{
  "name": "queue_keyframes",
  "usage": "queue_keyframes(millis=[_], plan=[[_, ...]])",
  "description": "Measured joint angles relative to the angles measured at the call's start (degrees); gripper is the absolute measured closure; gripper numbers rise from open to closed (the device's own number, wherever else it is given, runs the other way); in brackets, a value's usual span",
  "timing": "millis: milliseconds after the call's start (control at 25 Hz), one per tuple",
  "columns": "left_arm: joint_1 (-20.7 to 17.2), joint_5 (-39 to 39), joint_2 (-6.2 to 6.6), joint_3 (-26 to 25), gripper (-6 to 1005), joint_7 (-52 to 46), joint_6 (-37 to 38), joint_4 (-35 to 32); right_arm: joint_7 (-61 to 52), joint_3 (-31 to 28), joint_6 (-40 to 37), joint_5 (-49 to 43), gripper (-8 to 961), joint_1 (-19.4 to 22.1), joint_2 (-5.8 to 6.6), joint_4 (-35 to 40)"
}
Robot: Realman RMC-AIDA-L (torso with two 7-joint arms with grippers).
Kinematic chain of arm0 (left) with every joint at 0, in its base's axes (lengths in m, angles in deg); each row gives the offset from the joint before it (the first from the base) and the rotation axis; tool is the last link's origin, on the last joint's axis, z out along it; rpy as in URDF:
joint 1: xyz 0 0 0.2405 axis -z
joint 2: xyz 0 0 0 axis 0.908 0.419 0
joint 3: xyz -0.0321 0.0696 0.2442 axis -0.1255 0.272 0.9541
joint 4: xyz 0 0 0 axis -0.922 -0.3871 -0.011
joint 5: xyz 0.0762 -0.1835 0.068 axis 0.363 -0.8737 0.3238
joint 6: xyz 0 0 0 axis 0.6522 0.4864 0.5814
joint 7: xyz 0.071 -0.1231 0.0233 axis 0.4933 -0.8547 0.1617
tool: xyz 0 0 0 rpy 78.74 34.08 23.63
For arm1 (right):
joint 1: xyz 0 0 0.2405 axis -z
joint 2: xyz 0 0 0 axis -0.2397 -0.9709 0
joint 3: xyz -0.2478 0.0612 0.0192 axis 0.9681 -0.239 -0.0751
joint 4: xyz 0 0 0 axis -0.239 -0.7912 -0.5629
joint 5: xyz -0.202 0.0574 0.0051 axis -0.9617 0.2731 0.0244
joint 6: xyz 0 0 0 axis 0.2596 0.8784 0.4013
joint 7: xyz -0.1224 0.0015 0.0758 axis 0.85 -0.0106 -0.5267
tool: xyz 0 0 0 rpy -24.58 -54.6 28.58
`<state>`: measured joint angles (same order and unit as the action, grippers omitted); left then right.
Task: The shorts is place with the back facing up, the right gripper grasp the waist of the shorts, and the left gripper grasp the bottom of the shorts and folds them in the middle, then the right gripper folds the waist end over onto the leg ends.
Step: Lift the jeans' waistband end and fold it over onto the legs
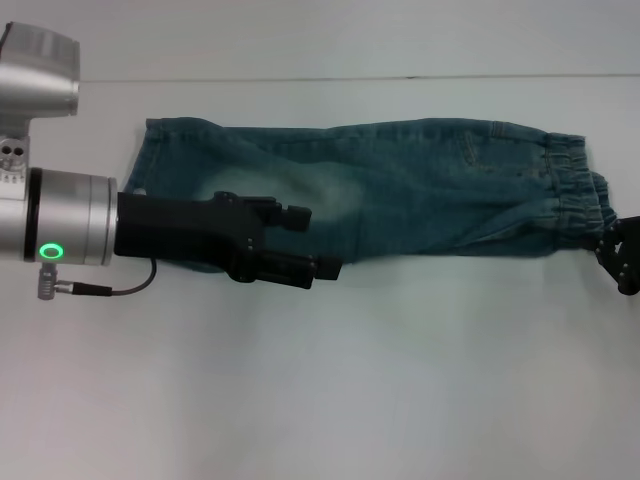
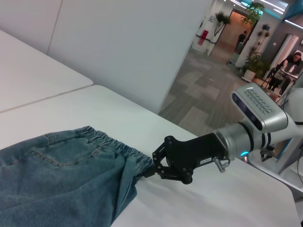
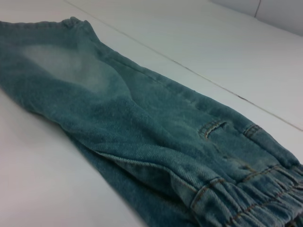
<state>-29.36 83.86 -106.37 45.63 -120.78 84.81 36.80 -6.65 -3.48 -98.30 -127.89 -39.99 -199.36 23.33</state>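
Note:
I need to move my left gripper next to the middle of the jeans (image 1: 354, 200), beside the pale bleached patch, and close it there.
The faded blue-green jeans lie folded lengthwise across the white table, leg hems (image 1: 147, 150) at the left and gathered elastic waist (image 1: 572, 195) at the right. My left gripper (image 1: 314, 242) hovers over the near edge of the left half, by a pale bleached patch (image 1: 225, 185). Its fingers are apart and hold nothing. My right gripper (image 1: 622, 255) is at the table's right edge. In the left wrist view, the right gripper (image 2: 150, 166) pinches the corner of the waist (image 2: 113, 144). The right wrist view shows the jeans (image 3: 142, 127) stretching away from the waist.
The white table (image 1: 350, 380) spreads in front of the jeans, and a seam (image 1: 400, 78) runs along its far side. Beyond the table's right edge the left wrist view shows an open floor (image 2: 199, 90).

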Motion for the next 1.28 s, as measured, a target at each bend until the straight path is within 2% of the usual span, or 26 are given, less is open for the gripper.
queue_keyframes(millis=[160,280,360,480,560,680,800,840,1040,1280], plan=[[0.12,-0.24,-0.04,-0.11,83,0.34,-1.73,1.32,0.21,-0.30,-0.61,0.20,913,0.32,-0.08,0.28],[0.18,-1.40,-0.04,0.12,83,1.19,-3.69,2.74,-0.54,-1.18,-3.47,0.21,911,0.97,-0.42,2.17],[0.20,-2.84,-0.09,0.15,136,2.34,-5.73,4.50,-1.57,-2.22,-5.67,0.22,909,1.57,-0.87,4.52],[0.43,-5.32,-0.21,0.16,209,3.55,-10.49,7.95,-4.54,-2.90,-8.88,0.23,907,3.01,-2.43,10.52],[0.43,-7.84,-0.34,0.16,254,5.25,-14.74,10.96,-6.53,-2.93,-11.02,0.23,906,4.05,-3.91,15.47],[0.80,-11.79,-0.48,0.16,323,11.76,-18.69,16.37,-8.95,-2.93,-13.84,0.13,904,4.89,-5.56,21.31],[2.36,-15.47,-0.57,0.15,391,18.88,-23.90,22.83,-10.90,-2.83,-16.12,0.06,901,5.00,-5.74,23.34],[2.36,-15.47,-0.57,0.15,427,18.88,-23.90,22.83,-11.46,-2.83,-16.69,0.06,901,5.01,-5.73,23.90],[5.11,-21.30,-0.84,0.13,604,25.93,-33.02,31.10,-13.19,-2.91,-18.67,0.17,897,5.08,-5.81,26.30],[10.23,-28.11,-0.84,-0.39,803,37.69,-40.80,44.42,-15.89,-3.22,-22.53,1.37,893,5.18,-5.98,29.51]])
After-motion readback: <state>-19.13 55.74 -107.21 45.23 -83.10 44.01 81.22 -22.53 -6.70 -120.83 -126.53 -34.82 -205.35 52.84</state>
